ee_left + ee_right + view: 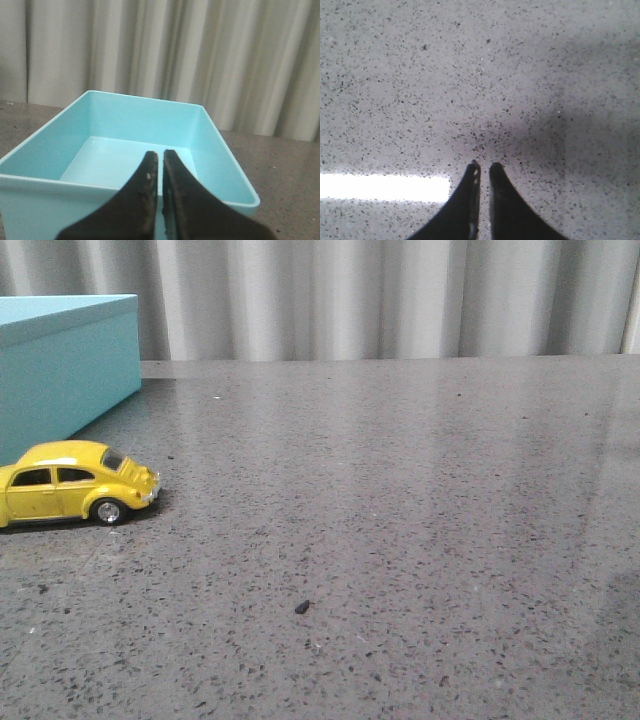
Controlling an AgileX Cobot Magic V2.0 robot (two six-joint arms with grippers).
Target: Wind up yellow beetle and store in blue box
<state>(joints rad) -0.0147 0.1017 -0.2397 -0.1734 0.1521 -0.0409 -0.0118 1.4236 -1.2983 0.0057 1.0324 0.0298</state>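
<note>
The robot's left gripper needs to next go to the yellow beetle and close on its sides (74,484) by the rear side windows, just in front of the rear wheels.
The yellow beetle (72,483) stands on its wheels at the left edge of the front view, side-on, its front end cut off by the frame. Just behind it is the blue box (62,365), also partly cut off. In the left wrist view the blue box (210,135) is open and empty. My left gripper (161,156) hangs over its near wall, shut with only a thin slit between the fingers and nothing held. My right gripper (482,166) is shut over bare tabletop, empty. Neither gripper shows in the front view.
The speckled grey tabletop (400,520) spreads to the right of the car. A small dark crumb (302,607) lies on it near the front. A pale pleated curtain (380,295) hangs behind the table's far edge.
</note>
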